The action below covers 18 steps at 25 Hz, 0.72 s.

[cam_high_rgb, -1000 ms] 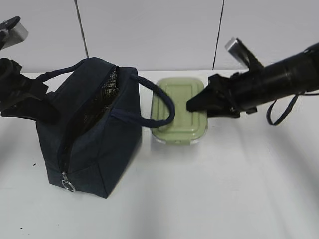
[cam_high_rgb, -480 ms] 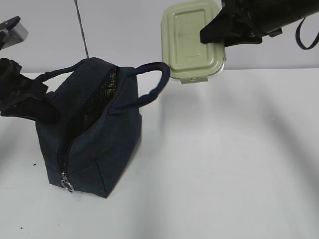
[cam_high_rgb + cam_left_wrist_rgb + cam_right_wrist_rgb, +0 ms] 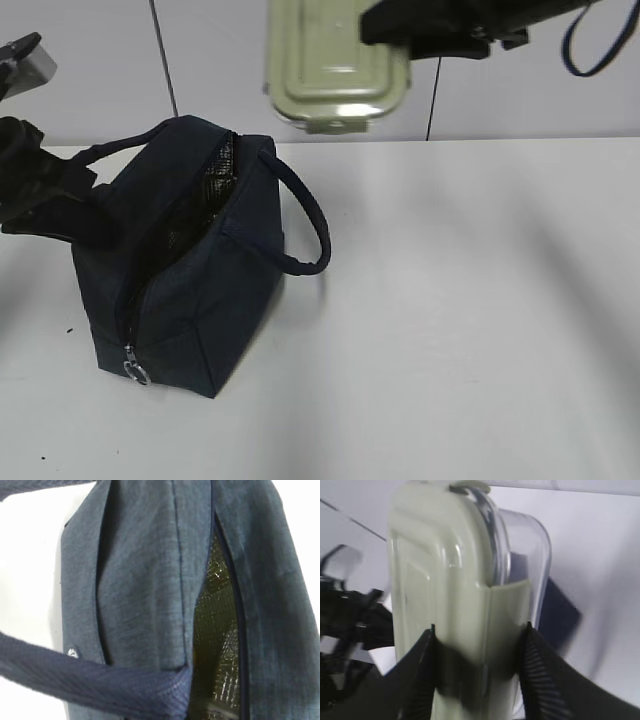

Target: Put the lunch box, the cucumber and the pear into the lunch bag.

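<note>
The robot's right gripper will release the lunch box inside the navy lunch bag, midway [image 3: 206,235] along its open zipper.
My right gripper [image 3: 392,28] is shut on the lunch box [image 3: 335,62], which has a sage-green lid and a clear base. It holds the box high in the air, above and just right of the lunch bag [image 3: 190,280]. In the right wrist view both fingers [image 3: 415,680] clamp the box [image 3: 445,570] across its thickness, with the gripper [image 3: 480,627] at its end. The navy bag stands on the table with its zipper open and foil lining [image 3: 220,630] showing. My left gripper [image 3: 60,215] is against the bag's left side; its jaws are hidden. The cucumber and pear are not in view.
The bag's near handle [image 3: 305,220] hangs out to the right. The zipper ring pull [image 3: 135,374] is at the bag's front bottom corner. The white table [image 3: 470,330] stretches to the right, with a wall behind.
My right gripper lifted the lunch box from the table beside the bag, then carried it up and left to above the bag. The near handle rose and dropped back. The left arm stayed still.
</note>
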Each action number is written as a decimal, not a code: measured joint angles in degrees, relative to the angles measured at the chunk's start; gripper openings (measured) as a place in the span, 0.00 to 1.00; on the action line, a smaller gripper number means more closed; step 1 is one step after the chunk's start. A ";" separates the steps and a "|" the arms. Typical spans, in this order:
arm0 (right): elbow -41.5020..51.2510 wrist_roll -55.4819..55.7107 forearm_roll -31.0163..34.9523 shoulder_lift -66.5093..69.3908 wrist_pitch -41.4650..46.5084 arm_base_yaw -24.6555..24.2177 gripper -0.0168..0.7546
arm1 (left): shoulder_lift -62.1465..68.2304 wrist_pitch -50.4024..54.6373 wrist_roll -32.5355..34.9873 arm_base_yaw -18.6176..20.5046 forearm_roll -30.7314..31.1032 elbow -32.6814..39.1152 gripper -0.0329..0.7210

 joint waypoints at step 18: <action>-0.11 9.32 -11.36 11.94 -10.30 15.22 0.46 | -0.30 -1.01 0.00 0.00 -5.00 0.00 0.02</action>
